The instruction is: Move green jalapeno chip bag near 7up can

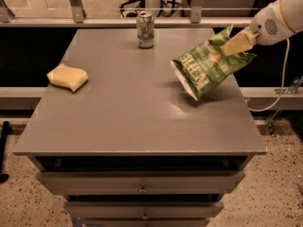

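Note:
The robot's gripper should release the green jalapeno chip bag on the grey table point(168, 50) beside the 7up can, slightly nearer the drawers.
The green jalapeno chip bag point(207, 68) hangs tilted above the right side of the grey table point(128, 117), its lower corner just off the top. My gripper point(235, 45), with tan fingers on a white arm coming in from the upper right, is shut on the bag's upper right edge. The 7up can point(145, 29) stands upright at the back middle of the table, well to the left of and behind the bag.
A yellow sponge-like lump point(68, 76) lies on the left side of the table. Drawers point(142, 189) run below the table's front edge. A metal rail point(142, 21) runs behind the table. A white cable point(282, 79) hangs at the right.

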Available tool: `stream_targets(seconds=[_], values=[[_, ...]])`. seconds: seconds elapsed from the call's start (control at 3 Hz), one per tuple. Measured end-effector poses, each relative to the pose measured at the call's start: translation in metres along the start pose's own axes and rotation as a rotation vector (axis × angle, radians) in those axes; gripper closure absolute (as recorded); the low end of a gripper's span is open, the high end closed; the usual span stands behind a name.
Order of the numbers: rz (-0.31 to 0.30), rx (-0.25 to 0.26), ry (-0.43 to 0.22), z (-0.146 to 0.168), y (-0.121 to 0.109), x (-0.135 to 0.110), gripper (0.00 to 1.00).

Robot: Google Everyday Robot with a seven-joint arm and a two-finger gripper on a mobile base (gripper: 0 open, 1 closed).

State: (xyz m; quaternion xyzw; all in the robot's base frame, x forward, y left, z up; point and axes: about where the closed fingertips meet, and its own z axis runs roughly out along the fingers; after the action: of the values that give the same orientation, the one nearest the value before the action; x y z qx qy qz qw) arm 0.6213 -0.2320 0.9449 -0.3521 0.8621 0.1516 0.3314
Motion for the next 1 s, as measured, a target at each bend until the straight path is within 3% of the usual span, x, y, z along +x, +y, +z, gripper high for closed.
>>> stream_targets(seconds=[0.33,0.67,1.0], values=[[0.050,-0.011,-0.107,0.025,-0.021,-0.048,1.00],[0.118,0.005,-0.153,0.055,-0.044,-0.086,1.00],[0.187,0.021,-0.143,0.091,-0.061,-0.106,1.00]])
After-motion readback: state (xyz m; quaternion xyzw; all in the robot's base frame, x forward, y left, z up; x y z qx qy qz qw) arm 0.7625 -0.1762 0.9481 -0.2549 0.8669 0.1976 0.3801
